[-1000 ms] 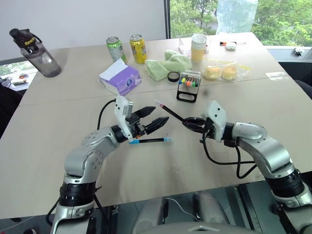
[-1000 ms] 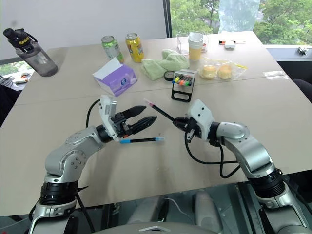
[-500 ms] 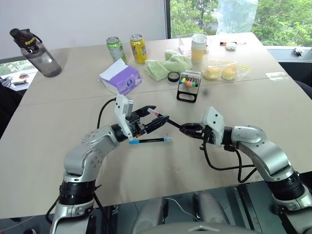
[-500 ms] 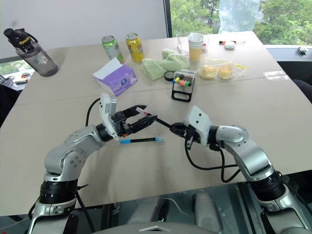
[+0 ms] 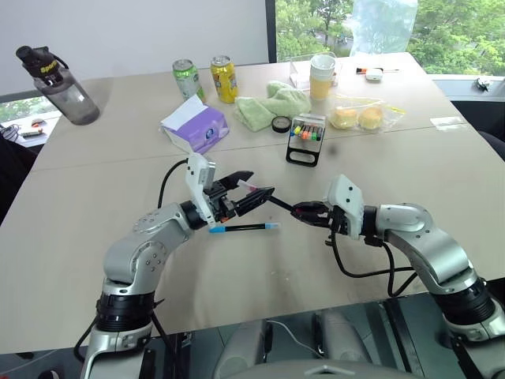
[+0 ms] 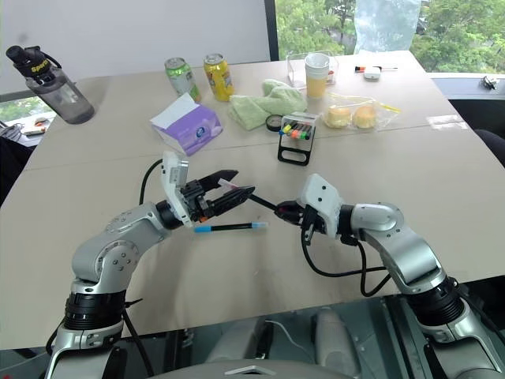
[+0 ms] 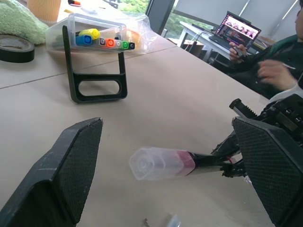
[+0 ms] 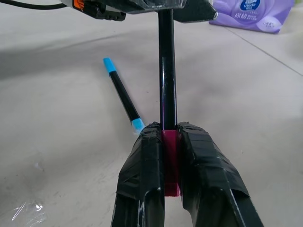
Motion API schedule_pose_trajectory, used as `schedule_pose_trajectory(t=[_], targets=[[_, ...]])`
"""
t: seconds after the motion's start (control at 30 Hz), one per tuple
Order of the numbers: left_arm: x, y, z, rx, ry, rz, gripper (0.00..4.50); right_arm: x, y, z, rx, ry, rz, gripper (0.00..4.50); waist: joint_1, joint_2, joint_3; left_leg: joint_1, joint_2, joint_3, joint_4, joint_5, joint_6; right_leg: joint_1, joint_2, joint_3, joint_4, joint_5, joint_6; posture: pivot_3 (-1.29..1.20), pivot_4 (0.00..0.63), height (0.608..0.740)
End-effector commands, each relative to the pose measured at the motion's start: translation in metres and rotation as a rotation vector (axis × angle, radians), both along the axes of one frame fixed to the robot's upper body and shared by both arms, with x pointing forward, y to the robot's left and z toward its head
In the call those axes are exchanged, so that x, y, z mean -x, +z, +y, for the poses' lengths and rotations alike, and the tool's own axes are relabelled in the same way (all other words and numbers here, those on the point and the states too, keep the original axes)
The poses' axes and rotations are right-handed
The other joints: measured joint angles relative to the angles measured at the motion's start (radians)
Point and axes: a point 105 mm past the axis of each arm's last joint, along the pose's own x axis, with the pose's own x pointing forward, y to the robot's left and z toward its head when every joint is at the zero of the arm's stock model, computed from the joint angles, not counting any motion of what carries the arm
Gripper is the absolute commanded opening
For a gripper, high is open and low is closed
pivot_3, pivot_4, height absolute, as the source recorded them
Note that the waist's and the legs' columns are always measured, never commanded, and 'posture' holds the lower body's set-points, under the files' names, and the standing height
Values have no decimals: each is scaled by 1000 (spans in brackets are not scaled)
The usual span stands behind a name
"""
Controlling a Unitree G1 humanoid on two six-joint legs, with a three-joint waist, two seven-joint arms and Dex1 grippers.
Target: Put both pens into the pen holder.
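Note:
The robot's right gripper holds the black pen by its magenta end, so next the left gripper steadies the clear-capped tip while the right gripper takes the pen's middle [image 5: 279, 203].
My right gripper [image 5: 301, 211] is shut on the magenta end of a thin black pen [image 5: 281, 202], held off the table. The pen points toward my left gripper [image 5: 258, 185], whose fingers stand open on either side of the pen's clear-capped pink tip [image 7: 161, 163] without touching it. In the right wrist view the pads [image 8: 147, 156] clamp the magenta end [image 8: 169, 142]. A second pen [image 5: 245, 227] with light-blue ends lies flat on the table just under the left gripper. The pen holder [image 5: 305, 139], black with colourful marker caps, stands farther back on the table.
Behind the holder lie a black tape roll [image 5: 281, 124], a green cloth [image 5: 271, 106], a purple tissue box [image 5: 196, 125], two cans [image 5: 223, 77], a cup stack [image 5: 322, 75] and a bag of buns [image 5: 357, 116]. A water bottle [image 5: 59, 85] stands far left. A person [image 7: 279, 71] sits beyond the table.
The right gripper has turned, swinging the pink pen's tip down from above the left gripper to between its open fingers. The left arm has stayed still.

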Motion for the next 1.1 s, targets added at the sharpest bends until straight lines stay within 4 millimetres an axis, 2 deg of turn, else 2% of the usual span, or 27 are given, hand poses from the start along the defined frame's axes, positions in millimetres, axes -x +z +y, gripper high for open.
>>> schedule_pose_trajectory(t=[0.03,0.07,0.17,0.2,0.23,0.37,0.4,0.47,0.5,0.67,0.87,1.1], targets=[[3,11,-2,12,-28,-32,4500,5,15,6,-38,32,-64,27,0,0,0,0,0,0,0,0,0,0,0,0,0,0,0,0,150,740],[3,11,-3,16,-33,-30,4500,4,16,6,-45,26,-71,27,0,0,0,0,0,0,0,0,0,0,0,0,0,0,0,0,150,740],[3,10,-4,18,-39,-29,3689,2,18,6,-58,10,-81,0,0,0,0,0,0,0,0,0,0,0,0,0,0,0,0,0,150,740],[3,10,-4,18,-39,-30,3057,3,17,6,-58,11,-81,0,0,0,0,0,0,0,0,0,0,0,0,0,0,0,0,0,150,740],[3,10,-4,17,-39,-30,2802,3,17,6,-60,11,-80,0,1,0,0,0,0,0,0,0,0,0,0,0,0,0,0,0,150,740],[1,11,-5,18,-40,-35,1004,5,16,8,-71,11,-68,0,3,0,0,0,0,0,0,0,0,0,0,0,0,0,0,0,150,740],[0,12,-5,19,-38,-40,756,6,16,8,-73,17,-60,0,4,0,0,0,0,-1,0,0,0,0,0,0,0,0,0,0,150,740],[-1,13,-5,20,-37,-49,143,7,15,8,-64,27,-41,983,5,0,0,0,0,0,0,0,0,1,0,0,0,0,0,0,150,740],[-1,15,-6,22,-40,-57,24,8,14,8,-58,24,-30,1323,2,0,0,1,0,0,0,0,0,1,0,0,0,0,0,0,150,740],[-1,18,-7,21,-53,-81,2,1,10,1,-7,-44,4,3438,6,0,0,1,0,-1,1,0,0,1,0,0,0,0,0,0,150,740],[0,27,-11,27,-67,-116,2,-6,36,9,-74,-60,85,3528,5,0,0,1,0,-1,1,0,0,1,0,0,0,0,0,0,150,740],[1,33,-16,29,-85,-157,2,-14,40,19,-66,-94,176,3528,15,0,0,0,-1,-2,1,0,0,2,0,0,-1,0,0,0,150,740]])
